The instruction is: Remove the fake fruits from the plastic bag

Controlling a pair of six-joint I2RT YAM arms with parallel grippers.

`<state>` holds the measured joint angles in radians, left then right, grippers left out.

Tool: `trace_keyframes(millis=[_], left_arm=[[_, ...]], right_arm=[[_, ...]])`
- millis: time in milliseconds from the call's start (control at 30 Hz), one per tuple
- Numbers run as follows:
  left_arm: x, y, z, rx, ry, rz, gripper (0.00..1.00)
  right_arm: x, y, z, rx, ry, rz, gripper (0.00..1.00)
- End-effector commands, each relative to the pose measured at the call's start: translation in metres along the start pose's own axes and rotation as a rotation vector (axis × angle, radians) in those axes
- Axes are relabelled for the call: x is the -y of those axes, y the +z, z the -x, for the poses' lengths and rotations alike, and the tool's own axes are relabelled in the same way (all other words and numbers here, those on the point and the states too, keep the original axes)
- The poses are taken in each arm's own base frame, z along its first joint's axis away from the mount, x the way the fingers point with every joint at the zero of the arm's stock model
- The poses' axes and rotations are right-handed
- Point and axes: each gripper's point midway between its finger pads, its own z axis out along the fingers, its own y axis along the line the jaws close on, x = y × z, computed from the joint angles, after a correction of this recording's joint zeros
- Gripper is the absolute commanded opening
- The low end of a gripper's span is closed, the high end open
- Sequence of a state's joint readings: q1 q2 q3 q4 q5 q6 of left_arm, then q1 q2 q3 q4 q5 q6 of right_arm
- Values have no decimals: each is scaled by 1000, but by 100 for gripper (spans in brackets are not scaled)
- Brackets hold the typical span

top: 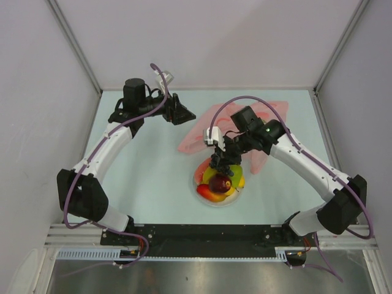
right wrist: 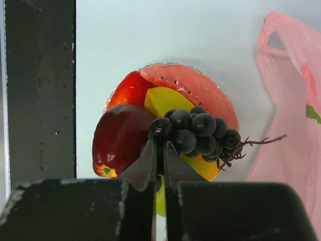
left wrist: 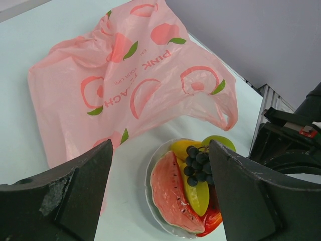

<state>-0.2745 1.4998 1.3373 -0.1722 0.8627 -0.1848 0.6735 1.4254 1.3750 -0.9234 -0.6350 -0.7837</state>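
Note:
Next, my right gripper lets go of the dark grape bunch on the plate (top: 221, 173) (right wrist: 182, 139), between the yellow slice and the green pear.
The pink plastic bag (top: 202, 130) lies flattened at the back of the table (left wrist: 125, 75) (right wrist: 296, 100). In front of it a white plate (left wrist: 149, 175) holds fake fruits: a pinkish-red slice (left wrist: 170, 191), a yellow one (left wrist: 198, 193), a green pear (left wrist: 220, 141), a dark red apple (right wrist: 120, 138) and a red-orange mango (right wrist: 130, 88). My right gripper (right wrist: 161, 143) hangs just above the plate, shut on the dark grape bunch (right wrist: 200, 133). My left gripper (left wrist: 160, 148) is open and holds nothing, up and back to the left of the bag (top: 182, 112).
The table is walled on three sides. A black rail (right wrist: 40, 90) with the arm bases runs along the near edge. The right arm (top: 306, 162) reaches across the right side over part of the bag.

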Motion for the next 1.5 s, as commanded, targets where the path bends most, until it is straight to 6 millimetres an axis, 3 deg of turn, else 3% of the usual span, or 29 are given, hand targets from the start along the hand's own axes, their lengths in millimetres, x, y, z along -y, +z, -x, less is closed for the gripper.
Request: trace_keyframes(millis=[0, 633, 867, 1167, 1333, 1467], left_arm=[[8, -3, 14, 36, 36, -14, 82], [6, 3, 17, 39, 15, -36, 81], [6, 4, 16, 38, 9, -44, 82], [6, 7, 18, 38, -4, -60, 81], [7, 6, 18, 38, -3, -61, 81], [7, 6, 18, 39, -2, -63, 81]], right_arm=[[3, -3, 9, 5, -34, 0, 4], [0, 0, 1, -23, -19, 18, 8], [-1, 2, -3, -33, -29, 32, 17], [0, 5, -8, -56, -15, 36, 20], [-2, 4, -8, -54, -16, 40, 33], [-4, 1, -7, -55, -21, 33, 52]])
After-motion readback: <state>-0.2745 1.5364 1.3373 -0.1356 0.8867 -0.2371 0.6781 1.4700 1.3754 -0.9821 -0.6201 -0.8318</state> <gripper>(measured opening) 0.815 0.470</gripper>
